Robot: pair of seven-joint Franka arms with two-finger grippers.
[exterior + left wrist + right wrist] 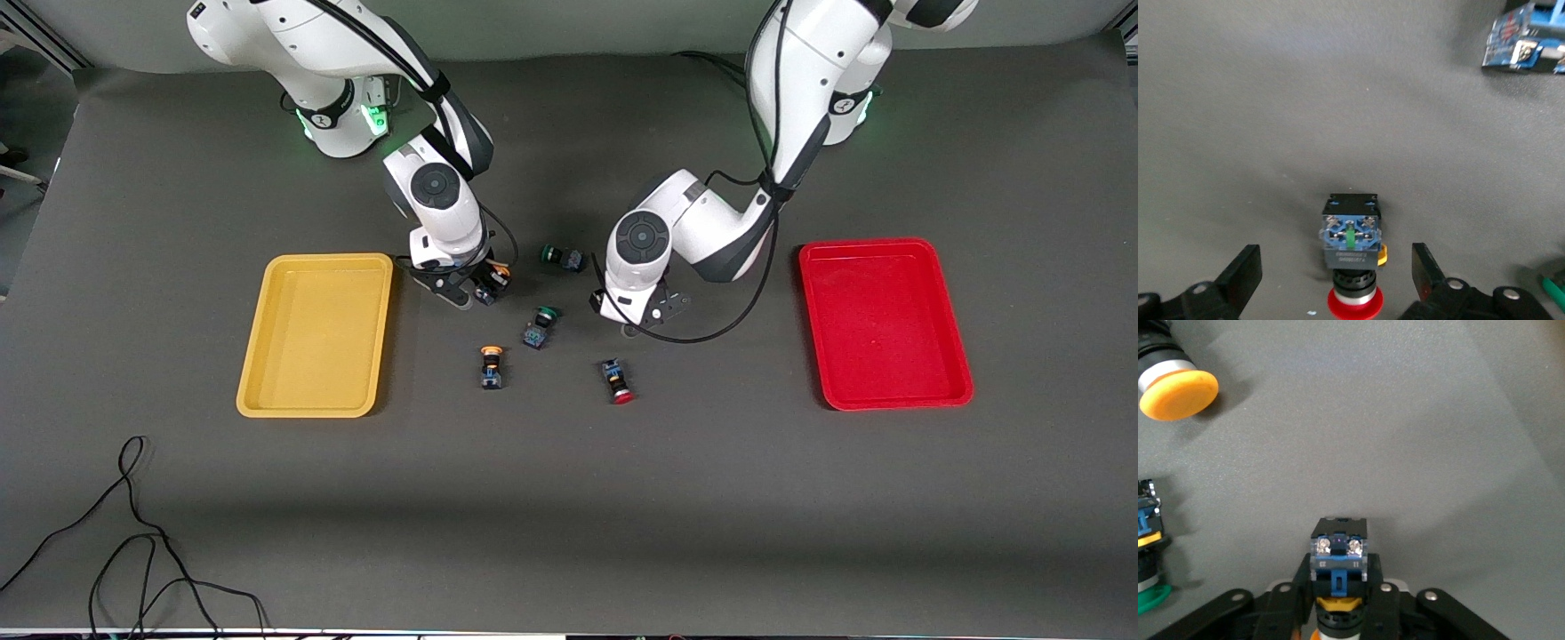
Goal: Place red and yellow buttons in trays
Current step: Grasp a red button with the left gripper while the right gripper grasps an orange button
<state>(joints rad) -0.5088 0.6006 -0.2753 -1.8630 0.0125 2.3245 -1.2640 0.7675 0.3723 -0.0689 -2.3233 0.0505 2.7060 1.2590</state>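
I will use my right gripper to set the yellow button down in the yellow tray (292,341), off-center, away from the green-capped buttons.
My right gripper (476,286) is shut on a yellow button (494,276), low over the table beside the yellow tray (316,338). In the right wrist view the fingers (1298,587) clamp its black-and-blue body (1338,553). My left gripper (633,322) is low over the table's middle. In the left wrist view it (1336,267) is open around a lying red button (1350,267), fingers (1245,273) apart from it; this button is hidden in the front view. A second red button (616,380) and a second yellow button (491,366) lie nearer the front camera. The red tray (880,324) is empty.
Two green-capped buttons lie between the grippers, one (562,258) farther from the front camera and one (540,324) nearer. A loose black cable (133,533) lies near the front edge at the right arm's end.
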